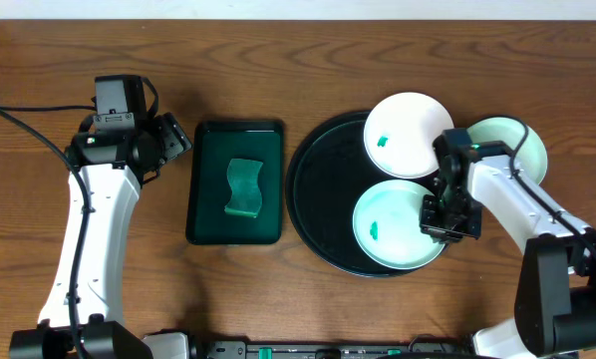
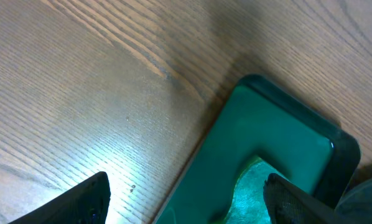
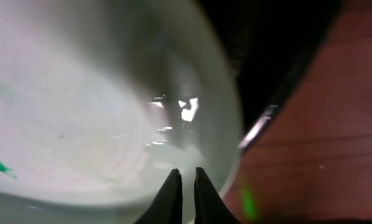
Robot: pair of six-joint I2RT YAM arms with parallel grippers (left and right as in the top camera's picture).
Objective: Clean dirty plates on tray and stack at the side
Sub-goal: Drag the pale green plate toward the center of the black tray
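The near plate lies by the black tray's rim far from the sponge; my right gripper needs to slide it toward the green tray and grab its edge (image 3: 236, 146).
The black round tray (image 1: 318, 189) holds two plates. The far plate (image 1: 413, 130) has a green smudge and overhangs the tray's rim. The near plate (image 1: 393, 227) also has a green smudge. A third plate (image 1: 517, 145) lies on the table right of the tray, partly hidden by my right arm. My right gripper (image 1: 445, 214) is over the near plate's right edge. In the right wrist view its fingers (image 3: 186, 171) are nearly together above the plate's inside (image 3: 80, 112), close to the rim. My left gripper (image 1: 176, 140) is open and empty by the green tray's far left corner.
A rectangular dark green tray (image 1: 208, 199) left of the black tray holds a green wavy sponge (image 1: 244, 186). In the left wrist view the open fingers (image 2: 189, 202) straddle the green tray's left edge (image 2: 279, 124), with the sponge (image 2: 251, 190) by the right finger.
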